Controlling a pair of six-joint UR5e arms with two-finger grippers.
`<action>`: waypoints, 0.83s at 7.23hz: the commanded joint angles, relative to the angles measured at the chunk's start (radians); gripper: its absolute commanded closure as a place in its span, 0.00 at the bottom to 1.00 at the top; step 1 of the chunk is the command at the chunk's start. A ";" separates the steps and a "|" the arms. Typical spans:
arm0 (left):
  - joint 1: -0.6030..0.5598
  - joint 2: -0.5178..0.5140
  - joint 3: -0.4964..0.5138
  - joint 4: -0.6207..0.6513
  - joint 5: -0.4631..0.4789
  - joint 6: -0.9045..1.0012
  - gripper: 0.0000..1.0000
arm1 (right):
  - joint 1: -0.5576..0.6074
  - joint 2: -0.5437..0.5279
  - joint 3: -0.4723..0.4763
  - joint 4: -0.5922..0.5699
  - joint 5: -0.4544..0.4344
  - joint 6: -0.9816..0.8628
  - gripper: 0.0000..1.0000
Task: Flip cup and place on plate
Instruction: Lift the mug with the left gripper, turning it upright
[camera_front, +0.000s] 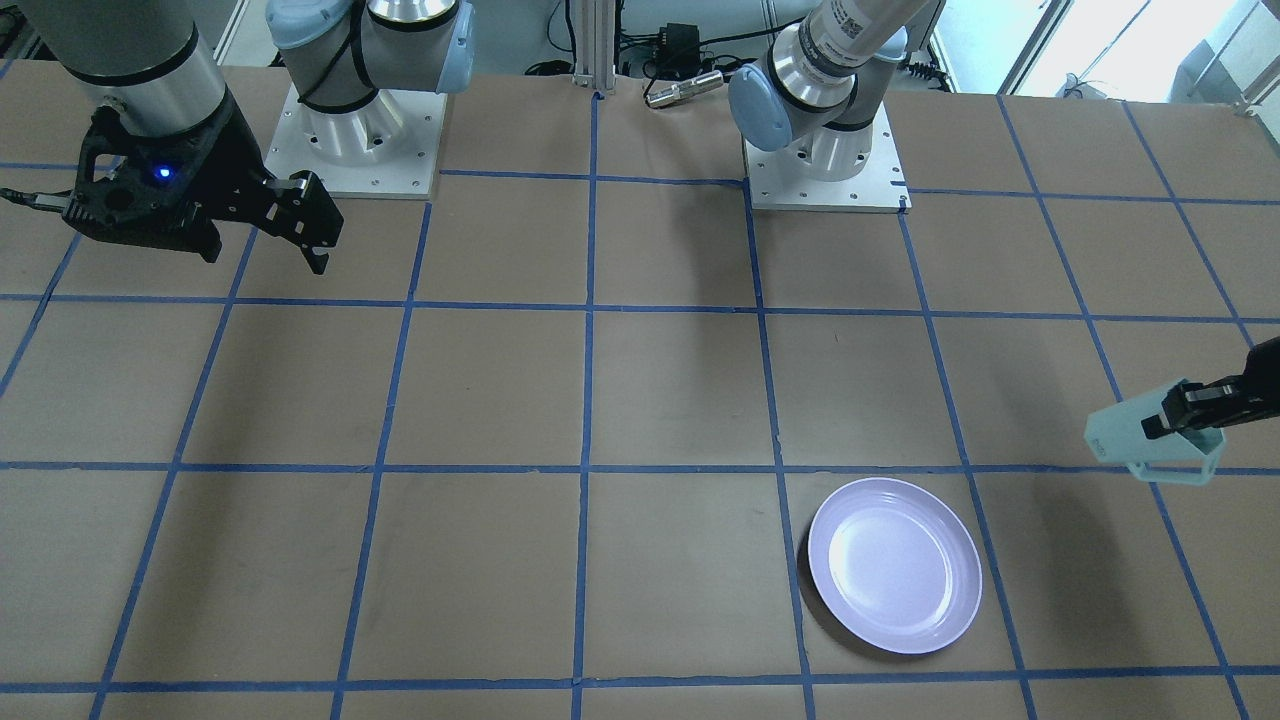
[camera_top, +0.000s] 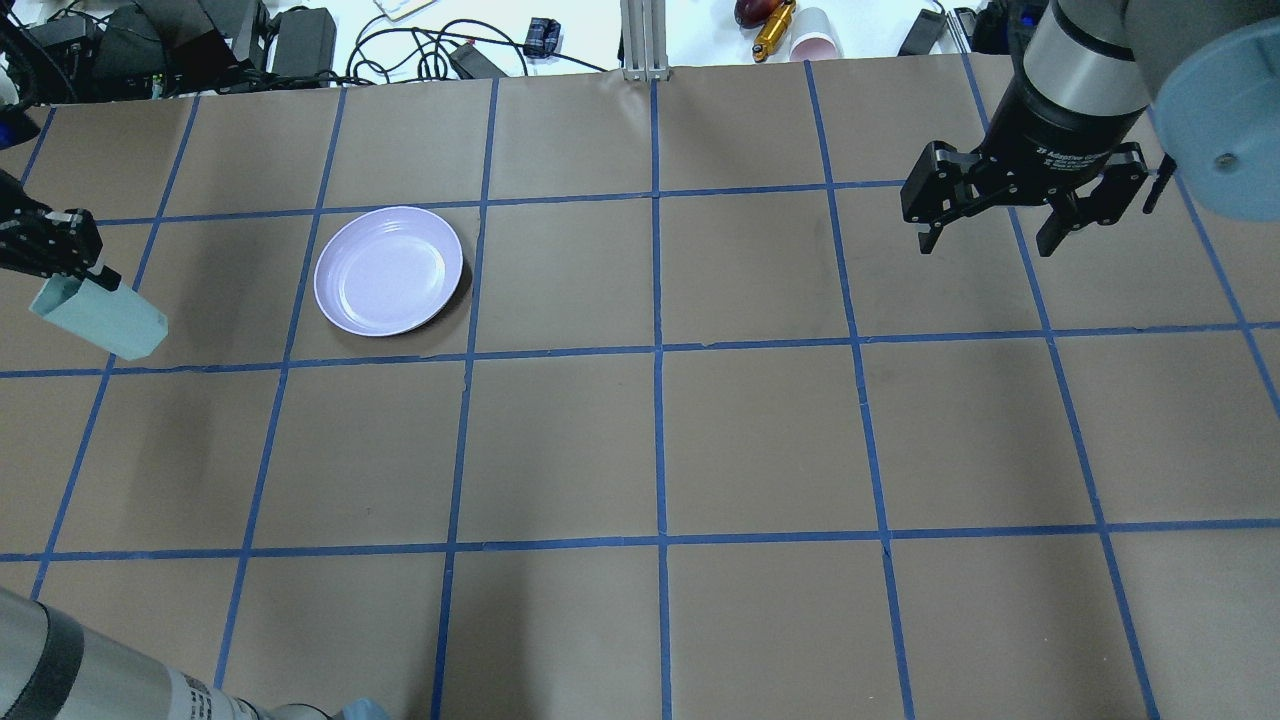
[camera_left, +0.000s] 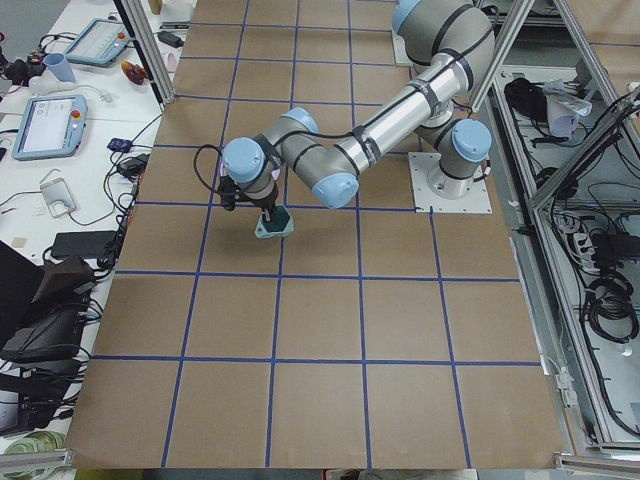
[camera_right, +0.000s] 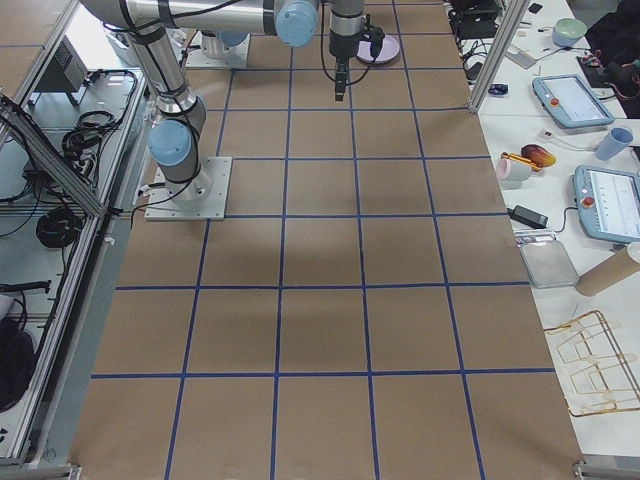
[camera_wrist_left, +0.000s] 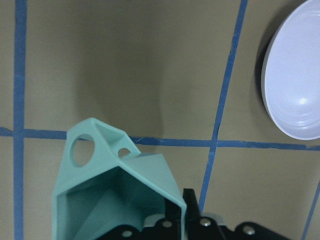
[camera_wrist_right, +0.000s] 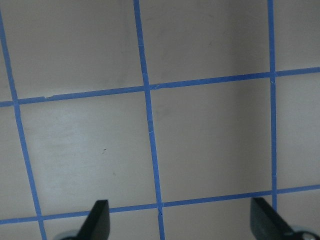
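Next, my left gripper releases the pale mint-green cup on the middle of the lavender plate (camera_front: 908, 564) (camera_wrist_left: 312, 66).
The pale mint-green cup (camera_front: 1135, 437) hangs tilted above the table in my left gripper (camera_front: 1168, 420), which is shut on its wall near the rim. In the overhead view the cup (camera_top: 105, 318) is left of the lavender plate (camera_top: 388, 270), apart from it. The left wrist view looks into the cup (camera_wrist_left: 110, 185), its angular handle pointing away, with the plate (camera_wrist_left: 295, 85) at the upper right. The plate (camera_front: 895, 565) lies flat and empty. My right gripper (camera_top: 987, 238) is open and empty, high over the far right of the table; it also shows in the front-facing view (camera_front: 312, 228).
The table (camera_top: 660, 440) is brown paper with a blue tape grid. The arm bases (camera_front: 355, 150) stand at the robot's edge. Cables, a pink cup (camera_top: 815, 45) and other gear lie beyond the far edge. Tablets (camera_right: 575, 98) sit on a side bench.
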 joint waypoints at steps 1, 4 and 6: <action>-0.173 -0.006 0.047 0.048 0.065 -0.003 1.00 | 0.000 0.001 0.000 0.000 0.002 0.000 0.00; -0.301 -0.028 0.044 0.133 0.080 0.002 1.00 | 0.000 0.001 0.000 0.000 0.002 0.000 0.00; -0.394 -0.051 0.038 0.196 0.095 -0.003 1.00 | 0.000 0.001 0.000 0.000 0.004 0.000 0.00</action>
